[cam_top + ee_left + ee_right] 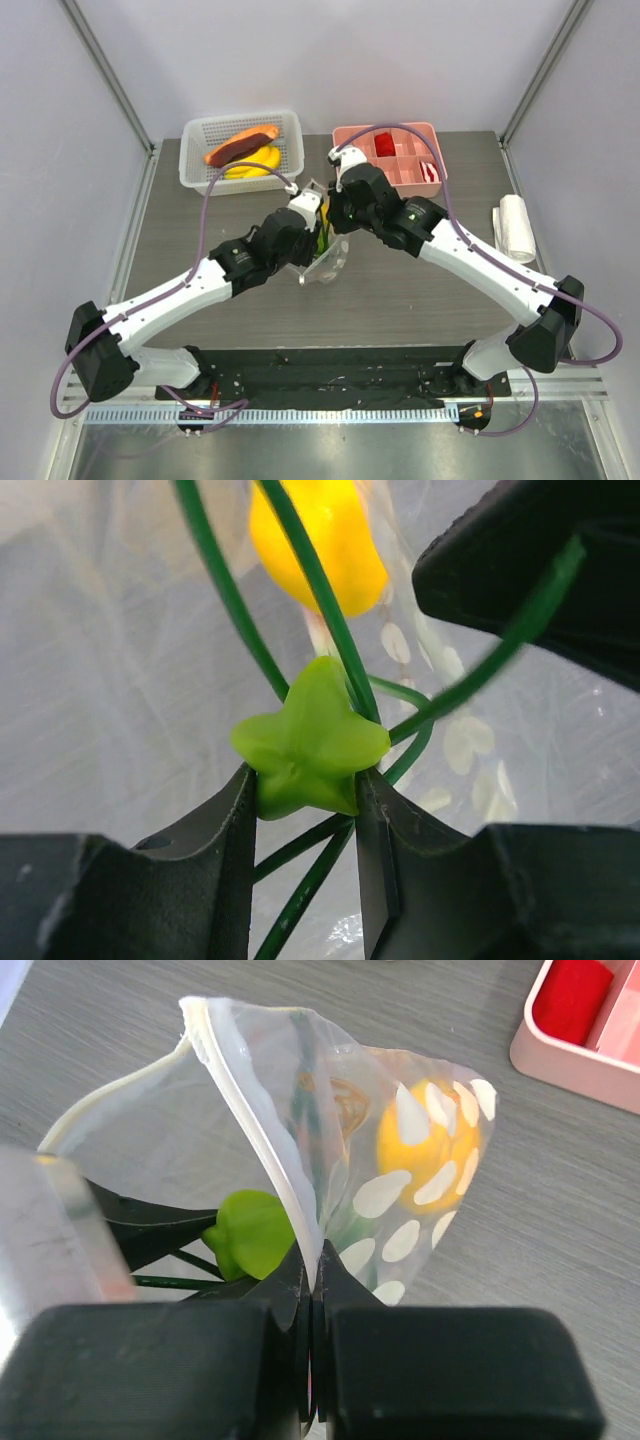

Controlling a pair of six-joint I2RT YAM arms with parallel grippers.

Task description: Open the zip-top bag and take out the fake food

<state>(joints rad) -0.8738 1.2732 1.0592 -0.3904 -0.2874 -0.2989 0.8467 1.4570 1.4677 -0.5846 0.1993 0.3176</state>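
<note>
My left gripper will release the green star-shaped piece, still inside the clear zip-top bag, next to the bananas, in the white basket's corner (281,168) that is nearest the bag.
The clear zip-top bag (326,262) with white dots stands mouth-up mid-table between both arms. My right gripper (316,1255) is shut on its white zip strip (245,1095) and holds one lip up. My left gripper (305,780) reaches inside the bag, its jaws shut on a small green star-shaped piece (310,740), with thin dark green stems (320,590) loose in the bag. Deeper in the bag lies a yellow piece (425,1150). An orange-and-maroon sweet potato (240,146) and yellow bananas (255,163) lie in the white basket (195,165).
A pink divided tray (385,128) with a red block (570,995) stands right behind the bag, close to my right wrist. A white roll (515,228) lies at the table's right edge. Grey walls enclose the table on both sides.
</note>
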